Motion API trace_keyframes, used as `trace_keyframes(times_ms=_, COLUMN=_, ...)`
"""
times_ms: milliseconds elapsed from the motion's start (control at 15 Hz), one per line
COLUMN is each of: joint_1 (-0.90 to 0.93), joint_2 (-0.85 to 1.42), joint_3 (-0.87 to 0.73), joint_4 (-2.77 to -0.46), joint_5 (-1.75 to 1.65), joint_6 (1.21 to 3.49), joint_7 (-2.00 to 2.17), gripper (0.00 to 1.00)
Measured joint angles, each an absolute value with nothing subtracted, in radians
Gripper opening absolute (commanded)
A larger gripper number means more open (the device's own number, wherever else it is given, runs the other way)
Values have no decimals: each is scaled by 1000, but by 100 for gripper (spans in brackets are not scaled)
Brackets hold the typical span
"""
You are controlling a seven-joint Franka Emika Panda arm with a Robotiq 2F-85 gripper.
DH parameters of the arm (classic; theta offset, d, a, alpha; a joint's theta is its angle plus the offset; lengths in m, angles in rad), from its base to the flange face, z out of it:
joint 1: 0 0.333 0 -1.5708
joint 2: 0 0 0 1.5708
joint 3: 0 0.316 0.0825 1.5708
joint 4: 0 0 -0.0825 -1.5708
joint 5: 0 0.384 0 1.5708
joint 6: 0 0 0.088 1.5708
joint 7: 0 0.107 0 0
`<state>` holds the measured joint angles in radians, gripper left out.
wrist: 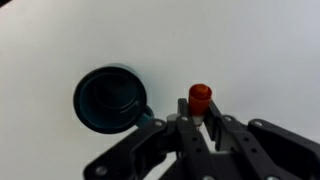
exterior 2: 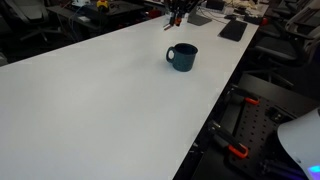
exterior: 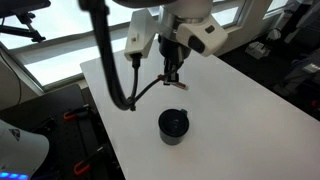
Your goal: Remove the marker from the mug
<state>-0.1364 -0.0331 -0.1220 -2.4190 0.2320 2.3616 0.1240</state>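
Observation:
My gripper is going to release the marker on the bare white table (exterior: 160, 95) just to the left of the dark blue mug.
The dark blue mug (exterior: 173, 125) stands on the white table (exterior: 240, 110); it also shows in an exterior view (exterior 2: 183, 57) and in the wrist view (wrist: 110, 98), where its inside looks dark and empty. My gripper (wrist: 200, 112) is shut on the marker (wrist: 200, 97), whose red-orange end points up between the fingers. In an exterior view the gripper (exterior: 173, 74) hangs above the table, beyond the mug and clear of it. In an exterior view the gripper (exterior 2: 177, 17) is at the table's far edge; the marker looks small in its fingers there.
A black cable (exterior: 120, 85) loops down from the arm above the table. A black keyboard-like object (exterior 2: 233, 29) lies at the far end of the table (exterior 2: 90, 90). Desks and equipment stand around the table edges.

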Motion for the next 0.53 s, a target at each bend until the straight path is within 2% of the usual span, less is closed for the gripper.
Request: trace_keyframes(times_ms=533, joint_1=-38, joint_2=42, joint_3=-29, joint_4=-2421, joint_5=268, joint_6=2549, joint_7=-40, gripper=5)
